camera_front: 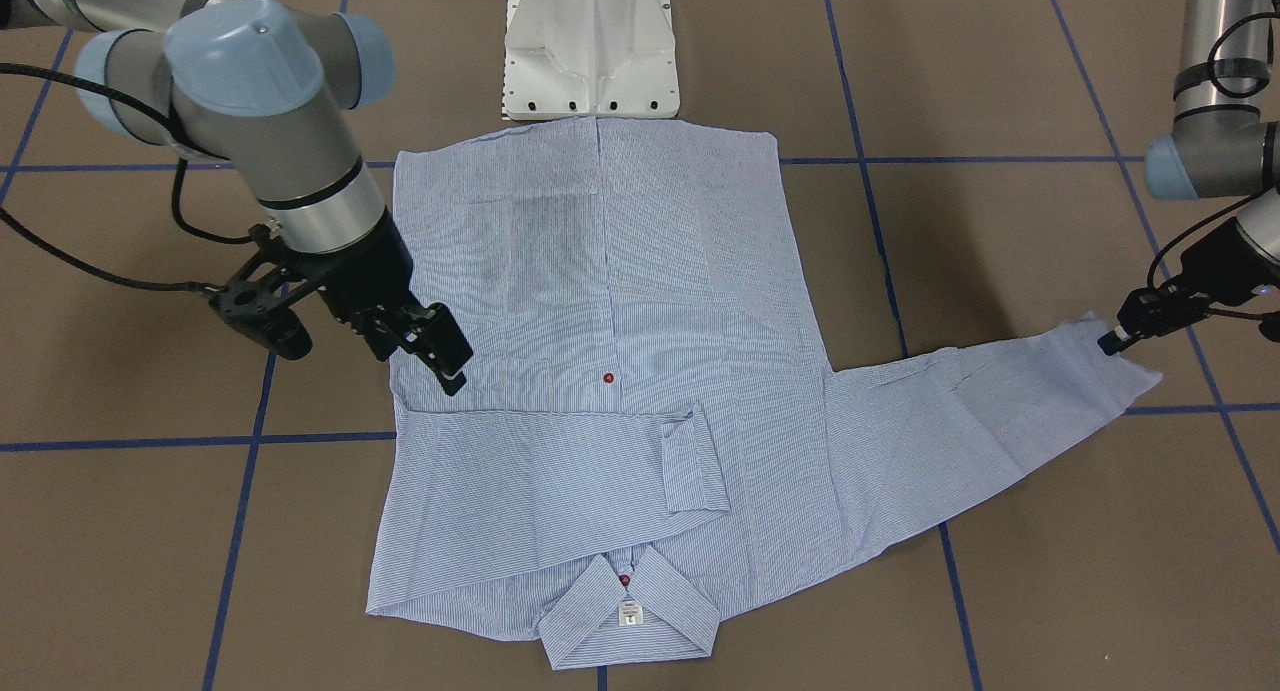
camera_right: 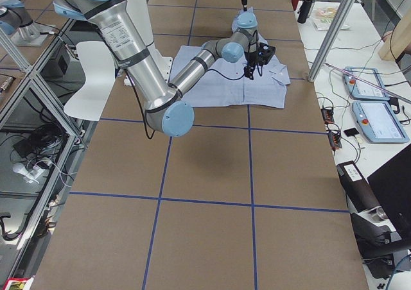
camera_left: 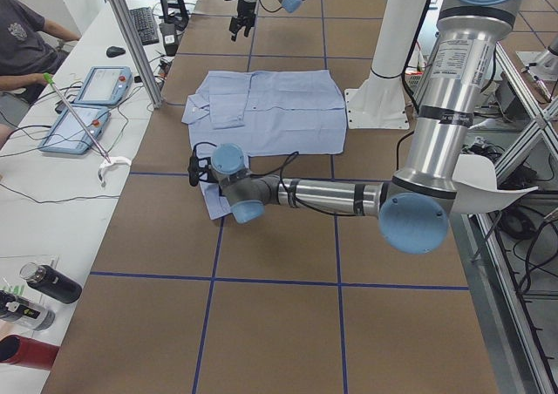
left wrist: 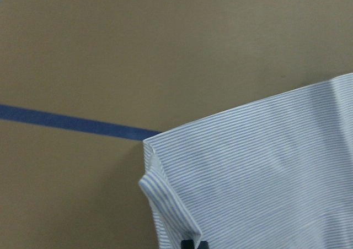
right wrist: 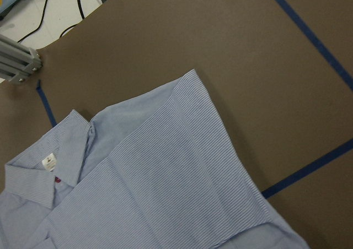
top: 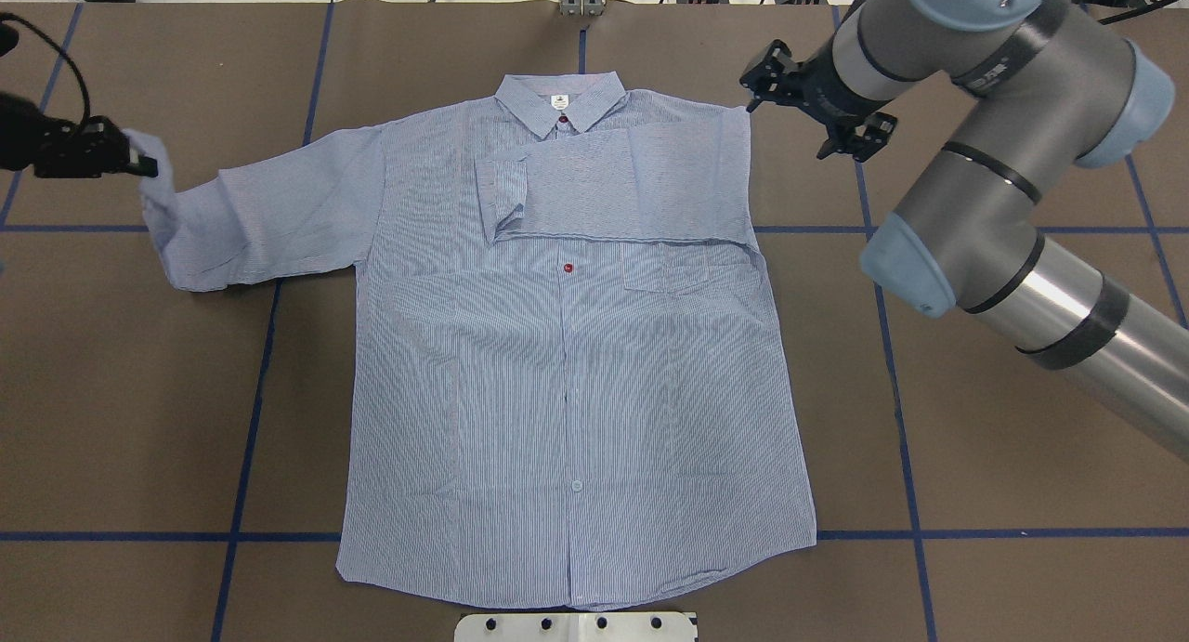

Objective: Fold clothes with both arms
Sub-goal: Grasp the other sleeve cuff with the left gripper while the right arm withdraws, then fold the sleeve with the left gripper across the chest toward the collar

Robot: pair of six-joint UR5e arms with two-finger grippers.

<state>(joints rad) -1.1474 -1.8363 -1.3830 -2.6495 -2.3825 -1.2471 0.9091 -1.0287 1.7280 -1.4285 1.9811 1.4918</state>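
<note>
The outstretched sleeve's cuff, now raised off the table, will be released by my left gripper on the folded sleeve's hem-side edge (camera_front: 501, 417), toward the folded sleeve's shoulder end.
The light blue striped shirt (top: 576, 363) lies front up on the brown table, collar (top: 560, 103) on the far side from the robot's base. One sleeve (top: 613, 187) is folded across the chest. The other sleeve (top: 269, 215) stretches out sideways. Its cuff (left wrist: 165, 177) is raised off the table, with my left gripper (top: 139, 165) shut on it, seen also from the front (camera_front: 1112, 343). My right gripper (camera_front: 432, 349) hangs open and holds nothing, above the shirt's edge by the folded shoulder (top: 813, 103).
The white pedestal base (camera_front: 590, 51) stands just behind the shirt's hem. Blue tape lines (top: 251, 438) cross the table. A side bench holds tablets (camera_left: 87, 106), cables and bottles (camera_left: 48, 281), with a seated person (camera_left: 22, 37) there.
</note>
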